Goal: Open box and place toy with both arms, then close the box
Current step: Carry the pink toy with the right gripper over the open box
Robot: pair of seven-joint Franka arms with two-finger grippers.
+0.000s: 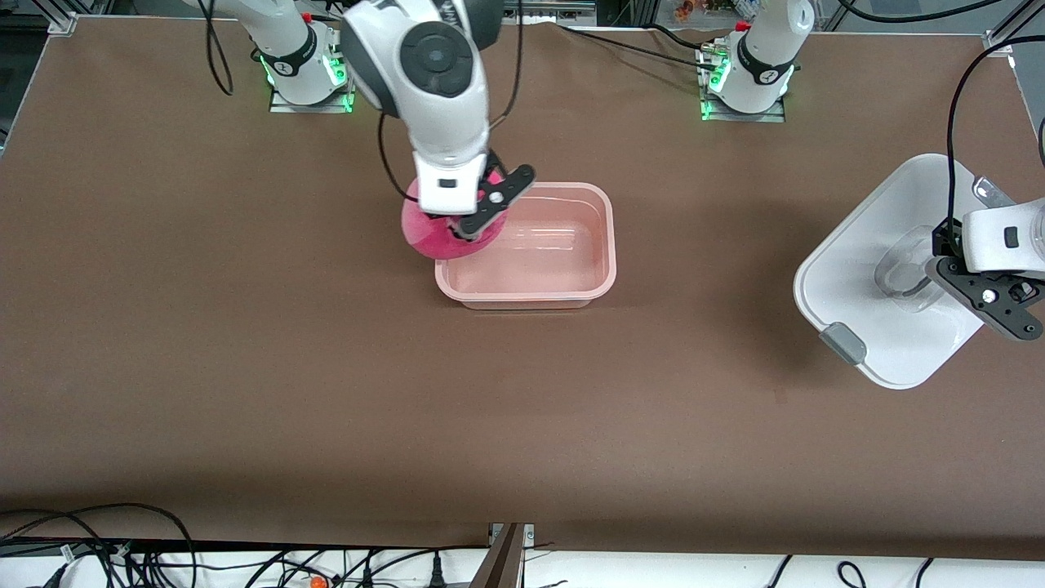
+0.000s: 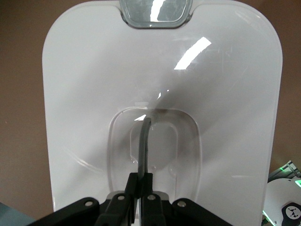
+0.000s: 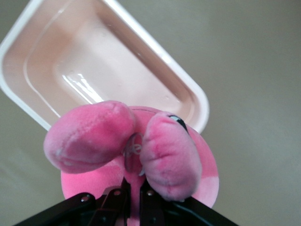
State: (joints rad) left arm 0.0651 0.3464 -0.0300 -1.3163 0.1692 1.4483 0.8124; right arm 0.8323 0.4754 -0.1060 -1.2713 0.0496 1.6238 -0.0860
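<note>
I will release the hot-pink plush toy from my right gripper inside the pale pink tub's end point(image 1: 477, 233) point(image 3: 140, 135) farthest from the white lid. The toy is now over the tub's rim.
The pale pink tub of the box point(image 1: 600, 269) stands open and empty at the table's middle; it shows in the right wrist view too point(image 3: 28, 80). My right gripper point(image 1: 467, 233) is shut on the hot-pink plush toy point(image 1: 437, 237) and holds it in the air over the tub's rim at the right arm's end; the wrist view shows the toy point(image 3: 160, 150) pinched between the fingers. My left gripper point(image 1: 939, 265) is shut on the clear handle point(image 2: 146, 136) of the white lid point(image 1: 865, 269), held tilted above the table at the left arm's end. A grey clip point(image 1: 842, 341) shows on the lid.
The arms' bases point(image 1: 743, 90) stand along the table's edge farthest from the front camera. Cables point(image 1: 122, 547) lie along the edge nearest the front camera. A black cable point(image 1: 955, 122) hangs over the lid.
</note>
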